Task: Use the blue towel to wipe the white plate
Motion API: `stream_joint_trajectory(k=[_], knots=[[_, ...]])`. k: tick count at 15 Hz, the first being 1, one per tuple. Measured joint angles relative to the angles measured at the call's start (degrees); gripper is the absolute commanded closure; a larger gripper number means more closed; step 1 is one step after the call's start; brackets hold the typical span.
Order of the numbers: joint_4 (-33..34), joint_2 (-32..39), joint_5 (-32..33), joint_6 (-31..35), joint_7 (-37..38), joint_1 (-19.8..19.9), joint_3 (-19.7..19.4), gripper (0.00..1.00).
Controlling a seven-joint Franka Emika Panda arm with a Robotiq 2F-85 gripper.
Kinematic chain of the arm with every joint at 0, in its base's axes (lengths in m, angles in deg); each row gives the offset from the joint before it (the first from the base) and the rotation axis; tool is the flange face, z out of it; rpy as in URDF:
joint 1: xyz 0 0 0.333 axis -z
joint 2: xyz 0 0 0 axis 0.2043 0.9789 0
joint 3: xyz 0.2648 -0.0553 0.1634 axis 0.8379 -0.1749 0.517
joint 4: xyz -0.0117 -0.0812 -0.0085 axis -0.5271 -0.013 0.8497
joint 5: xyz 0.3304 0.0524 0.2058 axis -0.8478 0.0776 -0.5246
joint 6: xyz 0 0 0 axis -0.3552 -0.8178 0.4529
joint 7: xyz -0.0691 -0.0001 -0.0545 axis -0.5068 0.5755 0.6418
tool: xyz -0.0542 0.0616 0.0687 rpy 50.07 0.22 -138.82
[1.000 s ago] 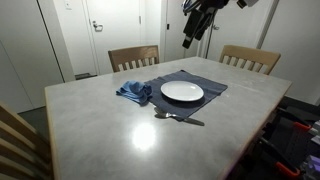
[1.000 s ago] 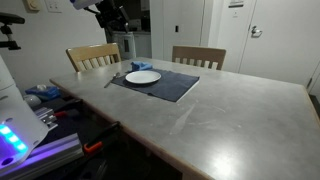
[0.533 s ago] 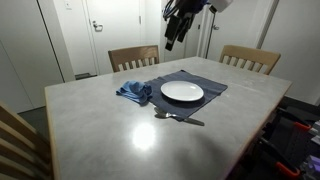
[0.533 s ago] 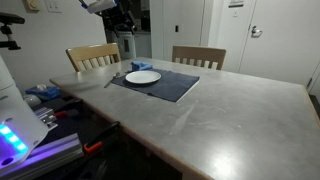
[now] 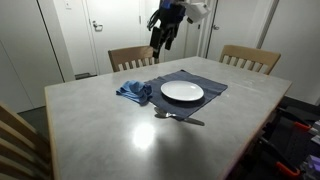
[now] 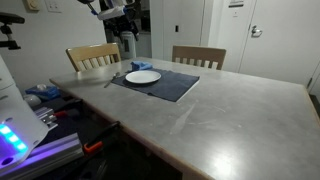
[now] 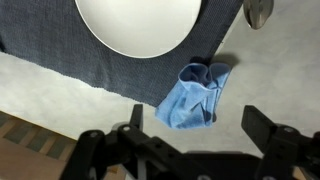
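I should close my gripper on the crumpled middle of the blue towel (image 5: 136, 89) (image 7: 200, 97) beside the dark placemat, gathering the cloth between its fingers.
A crumpled blue towel (image 5: 134, 92) lies on the grey table beside the dark placemat (image 5: 214, 84). In the wrist view the towel (image 7: 196, 97) sits just off the mat's edge. A white plate (image 5: 182, 92) rests on the placemat; it also shows in an exterior view (image 6: 143, 76) and in the wrist view (image 7: 140, 25). My gripper (image 5: 160, 44) hangs high above the table, over the far side near the towel. In the wrist view its jaws (image 7: 200, 125) are spread wide and empty, with the towel between them far below.
A spoon (image 5: 178, 118) lies on the table in front of the mat. Two wooden chairs (image 5: 133, 57) (image 5: 250, 58) stand at the far side. A chair back (image 5: 20, 140) is at the near corner. Doors stand behind.
My gripper has moved across above the table, from over the plate side toward the towel side, staying high and open.
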Motion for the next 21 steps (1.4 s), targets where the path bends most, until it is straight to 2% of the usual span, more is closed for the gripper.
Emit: stream_joint_trajectory(k=[2,6,12,18,19,21], knots=[[0.0,-0.4,0.0,0.0,0.0,-0.1,-0.1,0.00],[0.0,0.0,-0.3,0.8,-0.2,-2.8,-1.9,0.00],[1.9,7.2,-9.1,4.4,-5.8,-4.0,-2.3,0.00],[13.6,18.6,-13.3,4.9,-11.5,-4.2,-3.1,0.00],[16.0,20.2,-13.1,3.3,-11.6,-4.7,-3.5,0.00],[21.0,22.8,-9.6,-3.7,-8.7,-8.7,-7.7,0.00]])
